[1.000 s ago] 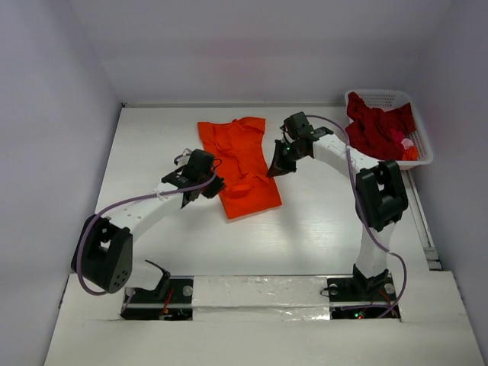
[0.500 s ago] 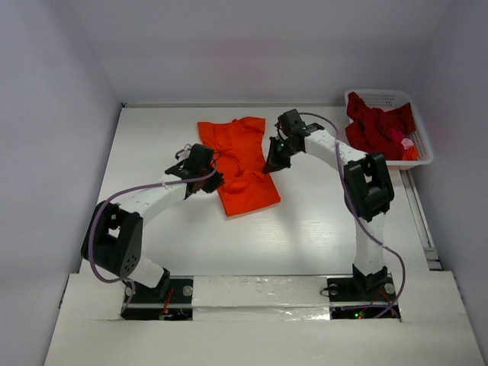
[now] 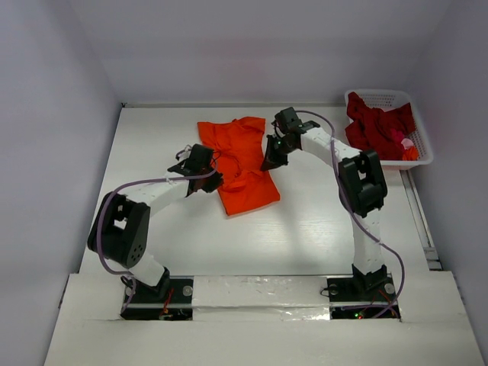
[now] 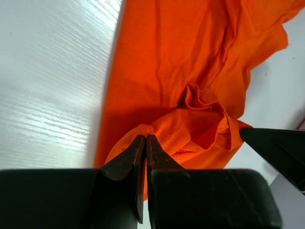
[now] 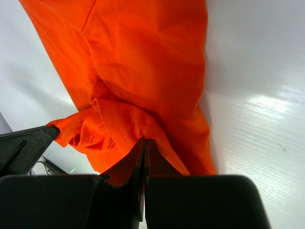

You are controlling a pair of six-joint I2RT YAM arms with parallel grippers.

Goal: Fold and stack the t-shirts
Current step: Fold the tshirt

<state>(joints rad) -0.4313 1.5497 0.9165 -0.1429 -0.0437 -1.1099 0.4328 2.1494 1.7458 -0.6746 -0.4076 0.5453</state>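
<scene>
The orange t-shirt's doubled-over layer bunches at the fingers of my left gripper, so that gripper should open, take the rumpled hem [image 4: 172, 137] and spread it flat toward the back.
The bright orange t-shirt [image 3: 242, 156] lies on the white table at the middle back, its near part doubled over and rumpled. My left gripper [image 3: 214, 181] is shut on the shirt's left edge; in the left wrist view the orange t-shirt [image 4: 162, 71] bunches at the closed tips of my left gripper [image 4: 146, 139]. My right gripper [image 3: 268, 162] is shut on the shirt's right edge; in the right wrist view the orange t-shirt [image 5: 143, 62] folds over the closed tips of my right gripper [image 5: 144, 141]. The dark red t-shirt [image 3: 377, 126] lies heaped in the basket.
A white plastic lattice basket [image 3: 427, 149] stands at the back right corner and holds the red cloth plus a small pink and orange item [image 3: 408, 147]. The table's right edge rail [image 3: 420, 221] runs beside it.
Both grippers have carried the shirt's near edge a little toward the back, and both arms have stretched further forward. The shirt's near part bunches more between the grippers.
</scene>
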